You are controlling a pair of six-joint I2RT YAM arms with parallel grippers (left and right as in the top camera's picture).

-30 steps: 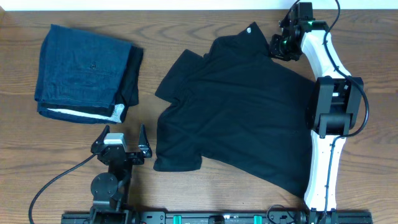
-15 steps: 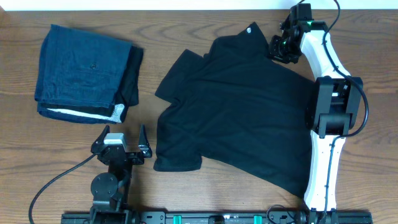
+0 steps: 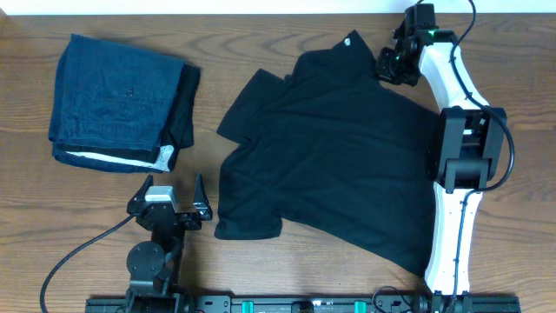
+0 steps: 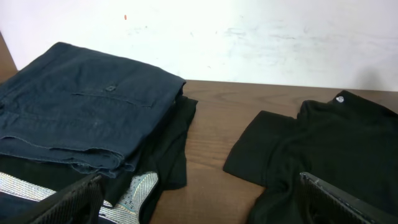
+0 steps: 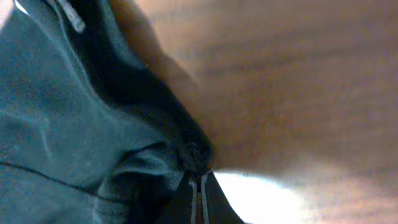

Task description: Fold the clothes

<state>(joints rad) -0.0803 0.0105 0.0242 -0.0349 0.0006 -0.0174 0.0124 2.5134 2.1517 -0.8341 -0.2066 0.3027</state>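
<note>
The robot's left gripper is to move outward next, above the table between the folded pile and the shirt (image 3: 223, 166) (image 4: 251, 218), and will close there without taking hold of the shirt.
The clothes, a black short-sleeved shirt (image 3: 330, 148), lie spread out on the wooden table (image 3: 261, 43), collar towards the left, with a small white logo on the far sleeve. My right gripper (image 3: 388, 63) is at the corner of the shirt's far sleeve. In the right wrist view its jaws (image 5: 200, 180) are pressed together with a bunch of the dark fabric (image 5: 74, 112) pinched at their tips. My left gripper (image 3: 171, 193) rests near the front edge, left of the shirt's lower sleeve, wide open and holding nothing. Its view shows the shirt (image 4: 336, 143) on the right.
A folded dark-blue denim-like garment (image 3: 117, 100) lies at the back left on a black layer with a white striped edge (image 3: 161, 156). The left wrist view shows it close by (image 4: 81, 106). A white wall (image 4: 249, 37) borders the table's far edge.
The right gripper's jaws have closed fully on the fabric at the shirt's corner. The left arm and the shirt's lie look unchanged.
</note>
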